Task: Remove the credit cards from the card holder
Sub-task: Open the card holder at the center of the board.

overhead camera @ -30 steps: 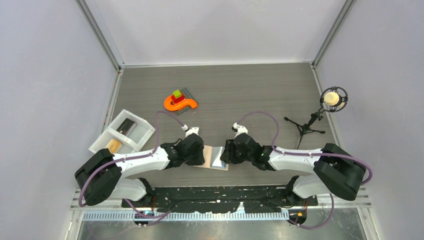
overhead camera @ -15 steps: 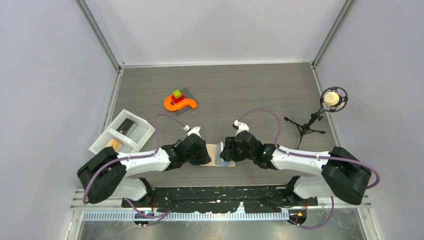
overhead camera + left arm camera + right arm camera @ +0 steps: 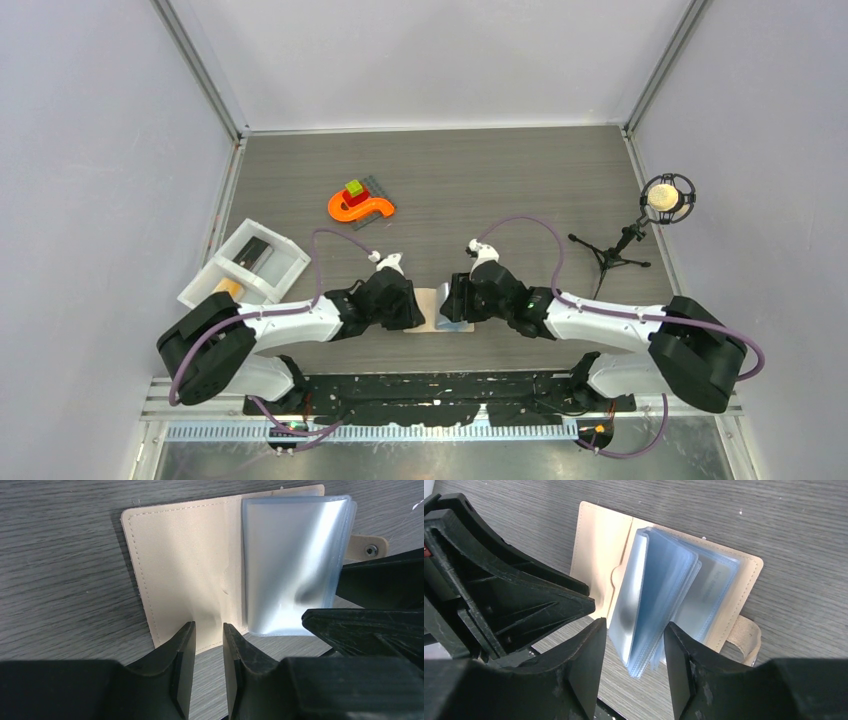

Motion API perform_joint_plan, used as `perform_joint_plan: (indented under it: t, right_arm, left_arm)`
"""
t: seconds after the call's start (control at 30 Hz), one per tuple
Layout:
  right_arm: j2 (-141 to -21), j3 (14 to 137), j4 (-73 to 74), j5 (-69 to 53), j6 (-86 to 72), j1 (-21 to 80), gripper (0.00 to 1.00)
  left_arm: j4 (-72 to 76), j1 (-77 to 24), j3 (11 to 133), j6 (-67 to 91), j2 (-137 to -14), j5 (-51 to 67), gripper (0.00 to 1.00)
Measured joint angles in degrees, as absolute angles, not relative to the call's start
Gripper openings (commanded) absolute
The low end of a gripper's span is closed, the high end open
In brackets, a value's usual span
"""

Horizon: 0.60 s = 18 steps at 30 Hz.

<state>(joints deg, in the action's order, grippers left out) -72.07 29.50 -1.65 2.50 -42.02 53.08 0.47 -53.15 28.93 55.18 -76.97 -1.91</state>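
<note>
The blue sleeves sit loose and half turned between the fingers of the robot's right gripper, so it should back off and take their free edge [image 3: 680, 597] before turning them.
The card holder [image 3: 180, 565] lies open on the table between both grippers, beige cover down, snap tab [image 3: 746, 635] at its right. Its pale blue sleeves [image 3: 659, 595] stand fanned up between the fingers of my right gripper [image 3: 635, 630], which is open and touching them. My left gripper [image 3: 207, 627] rests at the near edge of the left flap, with a narrow empty gap between its fingers. In the top view the holder [image 3: 428, 310] shows between the left gripper [image 3: 408, 308] and the right gripper [image 3: 452, 306]. The credit cards, one dark [image 3: 254, 251] and one orange-yellow [image 3: 228, 290], lie in the white tray [image 3: 283, 270].
An orange S-shaped toy [image 3: 360, 208] with small blocks on it sits at the back left. A microphone on a small tripod [image 3: 665, 198] stands at the right. The tray is near the table's left edge, beside the left arm.
The right gripper has risen slightly over the holder and widened its jaws around the raised sleeves. The left gripper shifted slightly right and stays on the flap.
</note>
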Motion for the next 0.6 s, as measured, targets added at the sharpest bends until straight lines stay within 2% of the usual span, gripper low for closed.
perform_joint_plan:
  t: [0.37, 0.6]
  right_arm:
    - [-69.34, 29.34, -5.02, 1.61, -41.91, 53.15, 0.19]
    - [-69.34, 28.8, -6.83, 1.37, -41.93, 53.15, 0.17]
  left_arm:
    - [0.54, -53.17, 28.93, 55.29, -76.97, -1.87, 0.3]
    - [0.56, -53.17, 28.93, 55.29, -76.97, -1.85, 0.3]
